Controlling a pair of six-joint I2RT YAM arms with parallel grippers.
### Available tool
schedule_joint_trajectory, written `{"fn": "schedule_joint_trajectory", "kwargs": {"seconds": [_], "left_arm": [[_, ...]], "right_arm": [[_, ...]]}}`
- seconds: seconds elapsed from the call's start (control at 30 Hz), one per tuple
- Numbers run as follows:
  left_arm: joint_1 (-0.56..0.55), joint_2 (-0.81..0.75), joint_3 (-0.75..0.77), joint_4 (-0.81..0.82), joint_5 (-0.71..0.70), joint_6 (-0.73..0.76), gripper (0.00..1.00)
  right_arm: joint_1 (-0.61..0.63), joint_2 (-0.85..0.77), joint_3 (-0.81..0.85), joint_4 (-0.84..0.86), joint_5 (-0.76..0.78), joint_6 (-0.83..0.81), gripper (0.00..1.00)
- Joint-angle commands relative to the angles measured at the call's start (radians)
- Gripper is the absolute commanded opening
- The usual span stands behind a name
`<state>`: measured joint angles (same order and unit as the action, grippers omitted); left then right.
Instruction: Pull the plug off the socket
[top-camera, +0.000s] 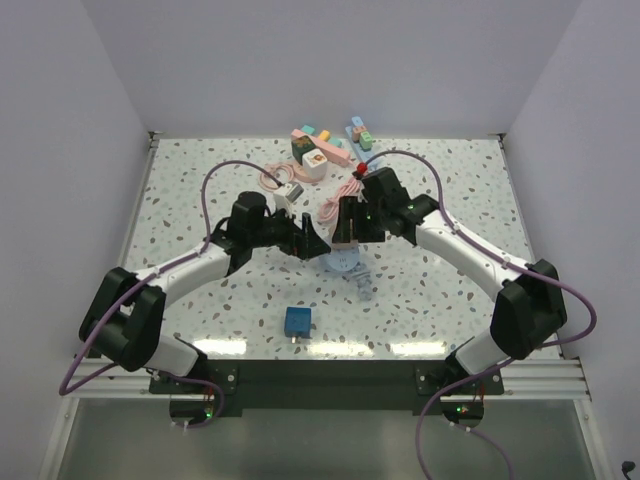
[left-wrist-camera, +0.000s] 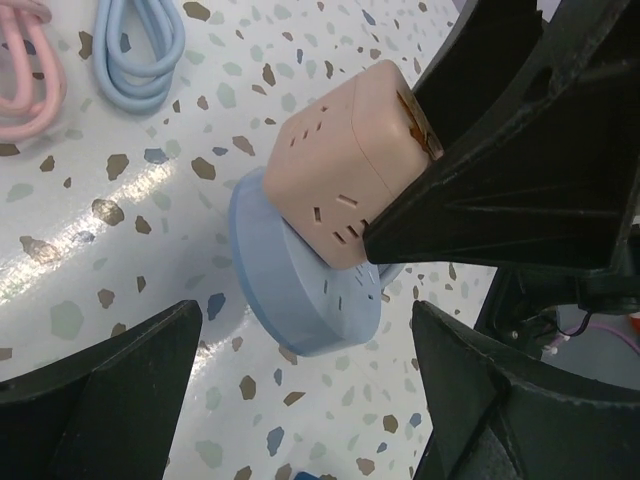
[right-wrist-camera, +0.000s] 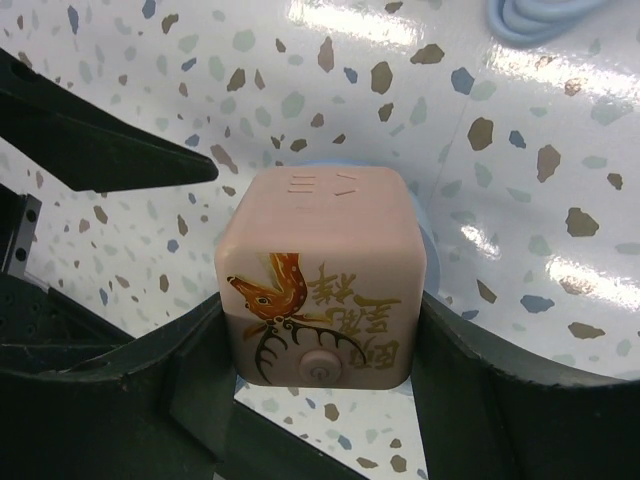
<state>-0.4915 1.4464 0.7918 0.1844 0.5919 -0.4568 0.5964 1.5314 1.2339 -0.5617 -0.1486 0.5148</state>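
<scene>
Next, I release the pink cube plug with my right gripper close beside the small blue block near the front edge (top-camera: 331, 318). The plug is now joined to the blue socket.
A pink cube plug (right-wrist-camera: 320, 270) with a deer picture sits joined to a round blue socket (left-wrist-camera: 290, 290), and both are tilted. My right gripper (right-wrist-camera: 320, 345) is shut on the cube, one finger (right-wrist-camera: 190, 370) on each side of it. My left gripper (left-wrist-camera: 300, 400) is open just beside the blue socket's rim, its fingers (left-wrist-camera: 110, 400) spread wide and apart from it. In the top view the cube (top-camera: 345, 222) and the socket (top-camera: 343, 262) lie mid-table between my left gripper (top-camera: 318, 243) and my right gripper (top-camera: 347, 228).
A small blue block (top-camera: 297, 320) lies near the front edge. Several colourful plugs and adapters (top-camera: 325, 145) stand at the back, with a pink cable (top-camera: 345, 190) and a white adapter (top-camera: 288, 195). Coiled blue (left-wrist-camera: 140, 55) and pink (left-wrist-camera: 25, 60) cables lie beyond the socket.
</scene>
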Motion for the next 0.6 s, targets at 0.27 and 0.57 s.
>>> {"fn": "schedule_joint_trajectory", "kwargs": {"seconds": [0.27,0.57], "left_arm": [[-0.018,0.063,-0.034,0.165,0.03,-0.036,0.91],[-0.019,0.131,-0.006,0.204,-0.046,-0.066,0.46]], "right_arm": [[-0.001,-0.019,0.061,0.146,-0.032,0.128,0.0],[-0.001,-0.039,0.03,0.186,-0.055,0.162,0.0]]}}
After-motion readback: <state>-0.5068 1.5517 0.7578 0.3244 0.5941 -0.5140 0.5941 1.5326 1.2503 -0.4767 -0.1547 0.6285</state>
